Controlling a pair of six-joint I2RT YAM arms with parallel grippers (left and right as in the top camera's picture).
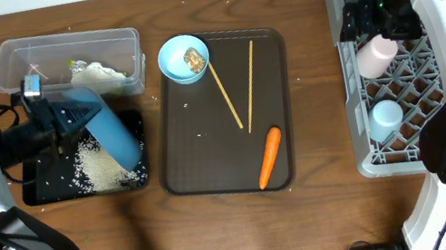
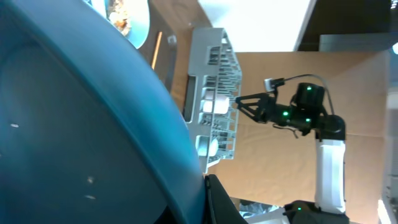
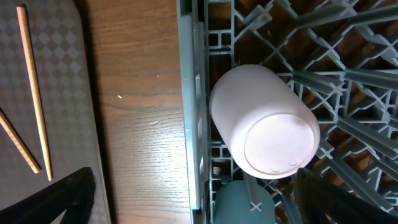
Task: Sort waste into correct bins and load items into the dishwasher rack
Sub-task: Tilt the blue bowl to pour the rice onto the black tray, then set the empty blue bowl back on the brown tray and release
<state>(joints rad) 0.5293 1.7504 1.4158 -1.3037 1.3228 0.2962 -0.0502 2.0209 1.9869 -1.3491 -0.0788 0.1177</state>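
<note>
Next, I set the large blue bowl down with my left gripper and release it on the brown serving tray [image 1: 206, 135], between the carrot and the side of the black tray.
My left gripper [image 1: 55, 120] is shut on the rim of the large blue bowl [image 1: 108, 127] and holds it tipped on edge over the black tray [image 1: 37, 190], where white rice [image 1: 106, 168] lies. The bowl [image 2: 74, 124] covers the left part of the left wrist view, pinched at my left gripper [image 2: 200, 200]. My right gripper [image 1: 378, 4] is open and empty over the grey rack [image 1: 350, 75]. In the right wrist view the open jaws [image 3: 196, 199] straddle the rack edge [image 3: 189, 124]. The pinkish-white cup [image 3: 264, 121] lies in the rack beside the light blue cup [image 3: 245, 202].
The clear tub [image 1: 9, 57] holds tissue [image 1: 96, 73] and a wrapper. On the brown serving tray [image 1: 279, 106] lie two chopsticks [image 1: 239, 85] and the carrot [image 1: 270, 156]. The small light blue bowl [image 1: 185, 59] holds a brown food lump. Rice grains dot the table.
</note>
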